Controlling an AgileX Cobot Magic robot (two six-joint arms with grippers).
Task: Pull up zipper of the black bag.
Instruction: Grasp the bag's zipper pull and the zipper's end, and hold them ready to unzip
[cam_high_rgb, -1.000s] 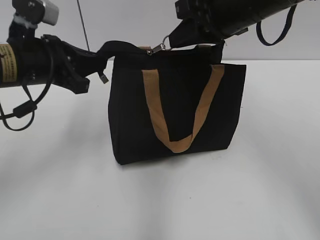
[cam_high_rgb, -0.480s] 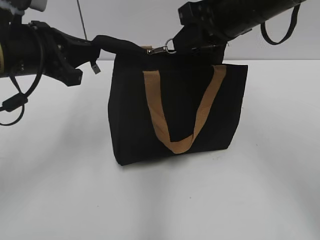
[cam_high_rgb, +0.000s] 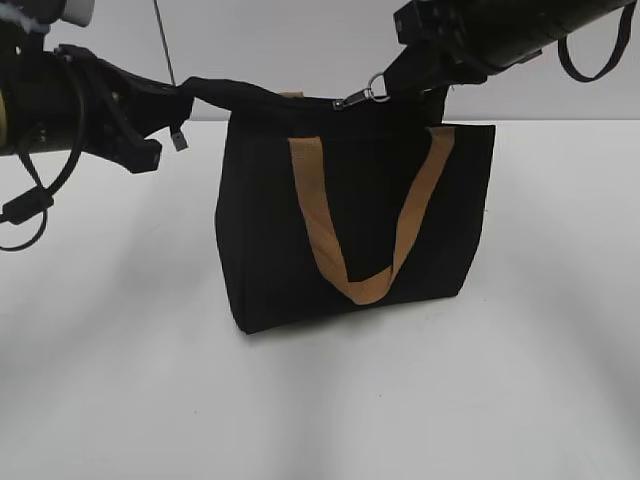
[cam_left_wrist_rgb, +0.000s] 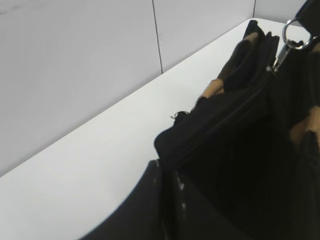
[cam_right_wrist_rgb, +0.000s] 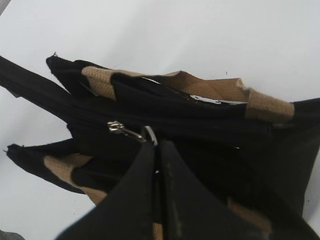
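My right gripper has the silver ring pull to place. It will let go of the ring pull at the zipper's end (cam_high_rgb: 404, 120) (cam_right_wrist_rgb: 250, 147) farthest from my left gripper. The ring pull is now above the bag's top edge.
The black bag (cam_high_rgb: 350, 220) stands on the white table with a tan handle (cam_high_rgb: 365, 285) hanging down its front. My left gripper (cam_high_rgb: 185, 95) is shut on the bag's top left end and holds that fabric stretched out to the left; in the left wrist view its tips (cam_left_wrist_rgb: 167, 167) pinch the end of the zipper line (cam_left_wrist_rgb: 220, 122). My right gripper (cam_high_rgb: 400, 75) is shut on the silver ring pull (cam_high_rgb: 375, 88) above the bag's top edge, right of the middle. In the right wrist view its tips (cam_right_wrist_rgb: 157, 145) clamp the ring next to the pull's clasp (cam_right_wrist_rgb: 122, 130).
The white table (cam_high_rgb: 120, 380) lies all round the bag, with a pale wall (cam_high_rgb: 260, 40) behind. Both black arms hang above the bag's top, and a loose cable loop (cam_high_rgb: 30, 205) droops under the left arm.
My right gripper has moved to the right along the bag's top with the ring pull in it. The left gripper rose slightly earlier and now holds its end still.
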